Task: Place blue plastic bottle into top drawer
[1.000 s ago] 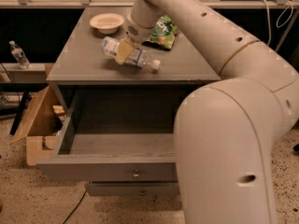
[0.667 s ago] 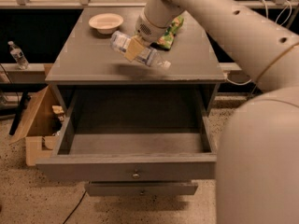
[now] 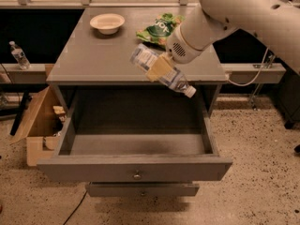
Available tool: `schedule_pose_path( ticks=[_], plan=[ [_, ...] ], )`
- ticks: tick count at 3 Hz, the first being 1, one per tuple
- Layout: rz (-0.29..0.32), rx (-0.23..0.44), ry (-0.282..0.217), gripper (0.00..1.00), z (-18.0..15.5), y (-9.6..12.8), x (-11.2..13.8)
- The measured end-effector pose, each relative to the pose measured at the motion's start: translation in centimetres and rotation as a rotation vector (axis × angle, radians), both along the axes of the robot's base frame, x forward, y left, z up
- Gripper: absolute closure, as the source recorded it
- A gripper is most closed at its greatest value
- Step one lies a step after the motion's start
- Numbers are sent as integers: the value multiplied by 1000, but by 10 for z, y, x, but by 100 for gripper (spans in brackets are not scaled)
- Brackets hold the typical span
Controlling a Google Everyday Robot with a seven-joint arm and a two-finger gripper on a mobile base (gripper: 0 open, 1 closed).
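I should let go of the blue plastic bottle near the middle of the open top drawer's grey bottom (image 3: 154, 126).
The blue plastic bottle (image 3: 159, 69) is clear with a pale blue-and-white label and a white cap. It hangs tilted in the air, cap down to the right, over the back right of the open top drawer (image 3: 136, 168). My gripper (image 3: 160, 68) is shut on the bottle's middle, with a tan finger pad across it. The drawer is pulled far out, deep and grey, with a small round knob on its front. Nothing lies in it.
On the grey table top (image 3: 93, 64) stand a cream bowl (image 3: 107, 22) and a green chip bag (image 3: 161, 28). A narrower drawer (image 3: 143, 189) sits below. An open cardboard box (image 3: 40, 125) stands left. A small clear bottle (image 3: 18, 55) stands far left. My white arm (image 3: 248, 13) fills the upper right.
My gripper has carried the bottle from above the table top forward and to the right, out over the open drawer. The arm has swung away to the right.
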State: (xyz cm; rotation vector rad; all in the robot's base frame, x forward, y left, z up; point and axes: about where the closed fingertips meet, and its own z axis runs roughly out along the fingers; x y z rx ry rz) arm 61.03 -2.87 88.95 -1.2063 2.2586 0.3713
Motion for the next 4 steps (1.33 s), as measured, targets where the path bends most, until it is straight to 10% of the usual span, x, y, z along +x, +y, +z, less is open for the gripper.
schedule_pose_path(
  ticks=[2, 4],
  plan=[
    [24, -16, 24, 100, -23, 6, -11],
    [90, -94, 147, 100, -118, 30, -45]
  ],
)
